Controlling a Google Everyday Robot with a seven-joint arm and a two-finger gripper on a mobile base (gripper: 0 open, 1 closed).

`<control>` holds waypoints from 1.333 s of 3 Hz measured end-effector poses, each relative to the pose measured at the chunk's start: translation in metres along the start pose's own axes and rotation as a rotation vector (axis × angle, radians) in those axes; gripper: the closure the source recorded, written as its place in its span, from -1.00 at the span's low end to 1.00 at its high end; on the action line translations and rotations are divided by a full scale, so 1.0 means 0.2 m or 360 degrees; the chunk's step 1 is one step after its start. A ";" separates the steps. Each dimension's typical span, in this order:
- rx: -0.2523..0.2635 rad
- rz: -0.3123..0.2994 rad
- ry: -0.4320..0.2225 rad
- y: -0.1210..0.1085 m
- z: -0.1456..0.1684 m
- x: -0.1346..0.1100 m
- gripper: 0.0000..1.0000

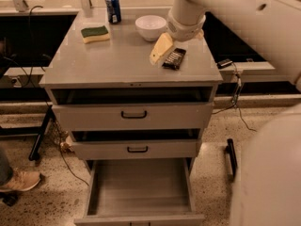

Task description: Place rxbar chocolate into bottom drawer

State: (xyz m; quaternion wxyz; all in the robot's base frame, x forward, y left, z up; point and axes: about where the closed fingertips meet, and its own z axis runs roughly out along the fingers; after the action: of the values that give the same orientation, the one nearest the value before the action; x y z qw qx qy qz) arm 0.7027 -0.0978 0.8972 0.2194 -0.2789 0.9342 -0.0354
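Note:
The rxbar chocolate's middle [175,57], near the white bowl, is the next spot my gripper will go to and close on.
The rxbar chocolate [173,59], a dark flat bar with pale lettering, lies on the grey cabinet top [117,62] near its right front corner. My gripper [160,51] hangs over the top just left of the bar, its pale fingers [161,47] pointing down and left, close to the bar's left edge. The bottom drawer [140,212] is pulled fully out at the cabinet's foot and its wide grey interior holds nothing.
A white bowl [150,27], a blue can [112,7] and a green-and-yellow sponge [95,34] sit on the top. The two upper drawers [134,115] stand slightly out. A person's shoe [19,180] is at the left floor. Cables run on both sides.

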 end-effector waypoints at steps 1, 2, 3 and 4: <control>0.0056 0.0250 0.0057 0.00 0.14 -0.04 -1.00; 0.0074 0.0559 0.0079 -0.04 0.24 -0.05 -1.00; 0.0057 0.0898 0.0094 -0.06 0.33 -0.06 -1.00; 0.0045 0.1163 0.0147 -0.06 0.44 -0.08 -0.95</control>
State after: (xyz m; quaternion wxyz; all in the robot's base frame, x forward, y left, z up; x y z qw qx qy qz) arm 0.7583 -0.0934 0.8268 0.1789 0.0781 0.9806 0.0198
